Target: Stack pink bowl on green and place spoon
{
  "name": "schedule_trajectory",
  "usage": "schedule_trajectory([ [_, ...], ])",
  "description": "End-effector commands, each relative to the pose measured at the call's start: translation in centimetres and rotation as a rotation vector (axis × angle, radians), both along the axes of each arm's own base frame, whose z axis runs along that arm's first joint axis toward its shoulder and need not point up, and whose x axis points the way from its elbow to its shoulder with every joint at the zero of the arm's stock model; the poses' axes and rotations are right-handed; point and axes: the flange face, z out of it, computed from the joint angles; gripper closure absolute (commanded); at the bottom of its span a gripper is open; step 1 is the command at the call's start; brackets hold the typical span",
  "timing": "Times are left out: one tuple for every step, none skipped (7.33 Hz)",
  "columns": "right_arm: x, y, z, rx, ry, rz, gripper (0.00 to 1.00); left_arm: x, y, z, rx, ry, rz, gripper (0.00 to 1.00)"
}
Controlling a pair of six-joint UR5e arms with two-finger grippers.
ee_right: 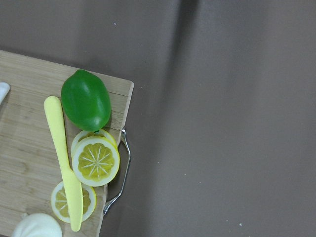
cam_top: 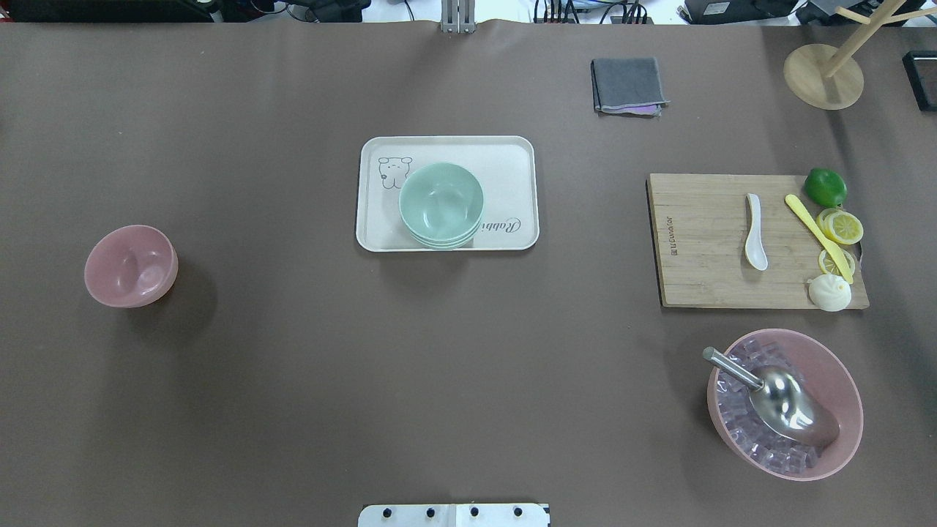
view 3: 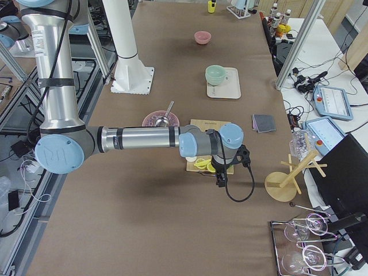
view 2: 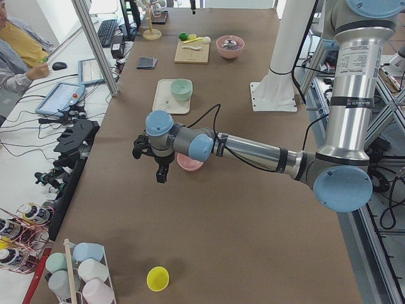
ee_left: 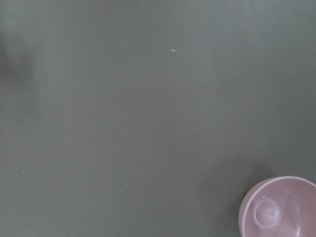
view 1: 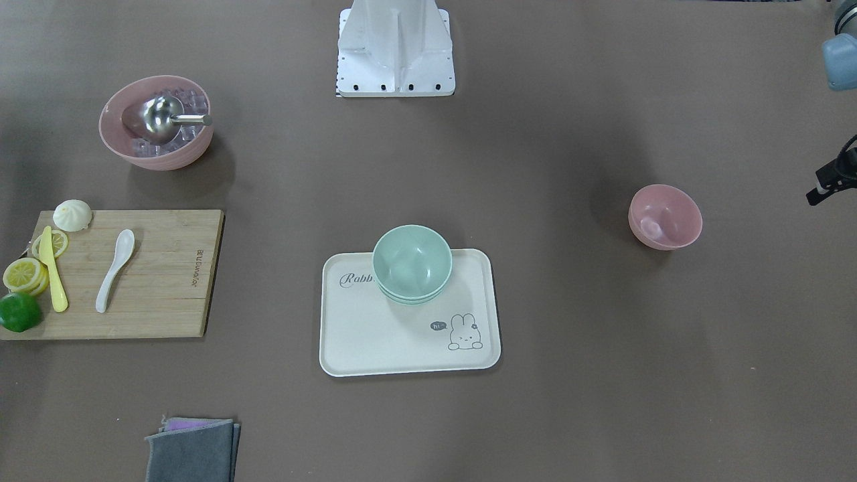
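My left gripper is to go next for the small pink bowl and grab it by its rim (view 1: 700, 217) (ee_left: 241, 221) on the side farthest from the cream tray.
A small pink bowl (view 1: 665, 217) stands upright on the bare table on the robot's left; it also shows in the overhead view (cam_top: 130, 265) and at the left wrist view's lower right corner (ee_left: 281, 207). Stacked green bowls (view 1: 411, 264) sit on a cream tray (view 1: 402, 348). A white spoon (cam_top: 755, 231) lies on the wooden cutting board (cam_top: 703, 271). My left gripper (view 2: 150, 166) hovers just beyond the pink bowl, off to its side; I cannot tell if it is open. My right gripper (view 3: 220, 175) hovers past the board's lime end; I cannot tell its state.
A large pink bowl (cam_top: 834, 373) of ice cubes holds a metal scoop (cam_top: 783, 402). On the board lie a lime (ee_right: 86, 100), lemon slices (ee_right: 95, 160), a yellow knife (ee_right: 64, 163) and a bun (cam_top: 829, 291). A grey cloth (cam_top: 628, 86) and a wooden stand (cam_top: 823, 77) are at the far side.
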Motion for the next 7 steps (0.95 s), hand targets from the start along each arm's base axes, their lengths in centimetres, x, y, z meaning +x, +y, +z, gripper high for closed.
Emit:
schedule_trajectory([
  [-0.1,0.0,-0.1,0.002,0.0,-0.002,0.0,0.4,0.2,0.0,0.037,0.009,0.006,0.02],
  [-0.1,0.0,-0.2,0.004,-0.001,-0.002,0.0,0.6,0.1,0.0,0.038,0.007,0.003,0.02],
  [0.0,0.0,-0.2,0.003,-0.001,0.001,0.0,0.7,0.0,0.1,0.04,0.002,0.004,0.02],
  [-0.2,0.0,-0.2,0.003,-0.001,-0.002,0.0,1.9,0.0,0.0,0.045,0.001,0.03,0.02],
  [-0.5,0.0,-0.3,0.004,-0.001,-0.008,0.0,2.2,0.1,0.0,0.045,0.001,0.035,0.02],
  [-0.7,0.0,-0.3,0.006,-0.001,-0.013,0.0,2.2,0.1,-0.1,0.047,0.002,0.035,0.02],
  [-1.2,-0.1,-0.4,0.033,-0.005,-0.019,0.0,2.2,-0.1,-0.3,0.05,0.002,0.035,0.02],
])
